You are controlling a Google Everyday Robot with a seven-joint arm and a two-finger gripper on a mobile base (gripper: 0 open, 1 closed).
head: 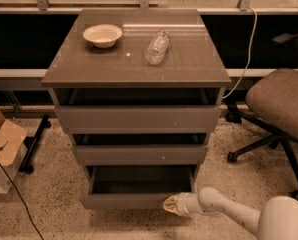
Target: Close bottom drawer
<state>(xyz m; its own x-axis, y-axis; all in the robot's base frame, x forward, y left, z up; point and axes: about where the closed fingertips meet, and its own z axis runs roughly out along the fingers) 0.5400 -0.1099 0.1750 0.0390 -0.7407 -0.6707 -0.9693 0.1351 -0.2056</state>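
Next, my gripper lets go of the bottom drawer with its flat front pushed further in beneath [139, 191] the middle drawer.
The bottom drawer [124, 200] is the lowest of three in a grey-brown cabinet [136, 64]. It stands partly pulled out, with its smooth grey floor showing and a plain flat front. My gripper [170, 204] is at the end of a white arm coming in from the lower right. Its tip is against the right end of the drawer's front. The middle drawer [139, 154] and the top drawer [138, 119] sit slightly out above it.
On the cabinet top lie a white bowl [102, 35] and a clear plastic bottle [156, 47] on its side. An office chair [281, 109] stands to the right. A cardboard box [3, 144] sits on the speckled floor to the left.
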